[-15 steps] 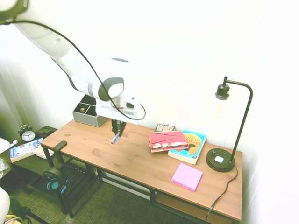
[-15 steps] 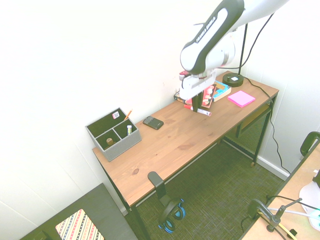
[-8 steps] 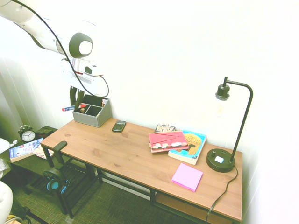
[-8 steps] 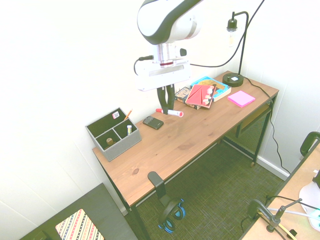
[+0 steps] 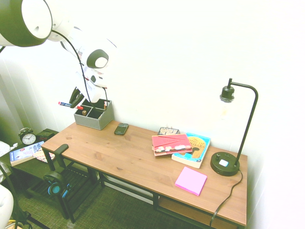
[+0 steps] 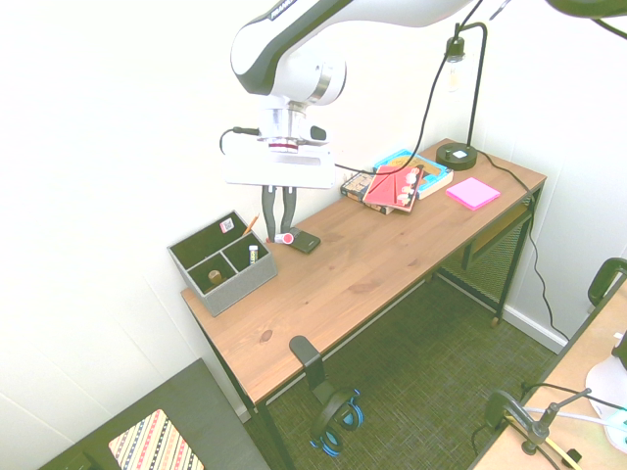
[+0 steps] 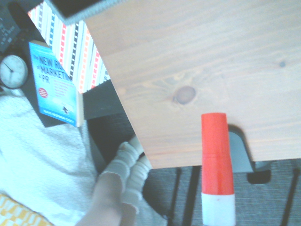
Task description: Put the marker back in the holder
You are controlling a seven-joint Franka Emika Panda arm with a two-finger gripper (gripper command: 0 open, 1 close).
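Observation:
My gripper needs to release the marker next to the small white tube, in the grey holder's compartment [image 6: 240, 267] that is closest to the phone.
My gripper [image 5: 75, 99] is shut on the marker [image 5: 66, 104], a slim white pen with a red cap, and holds it level in the air. It hangs above the desk, beside the grey holder [image 5: 94, 117] at the desk's end. In the second exterior view the gripper [image 6: 279, 231] points down, and the marker's red cap [image 6: 285, 238] shows just right of the holder [image 6: 223, 266]. Small items stand in the holder's dark compartments. In the wrist view the marker [image 7: 217, 155] shows above the desk's edge, and a corner of the holder [image 7: 80, 6] shows at the frame edge.
A dark phone [image 6: 300, 240] lies on the wooden desk [image 6: 372, 264] just past the holder. Further along are stacked books [image 5: 180, 143], a pink pad [image 5: 190, 180] and a black lamp [image 5: 228, 162]. A side table with a clock [image 5: 27, 137] and a book stands beyond the desk's end.
The arm has carried the marker from over the middle of the desk to the holder's end. The marker stayed in the gripper the whole way.

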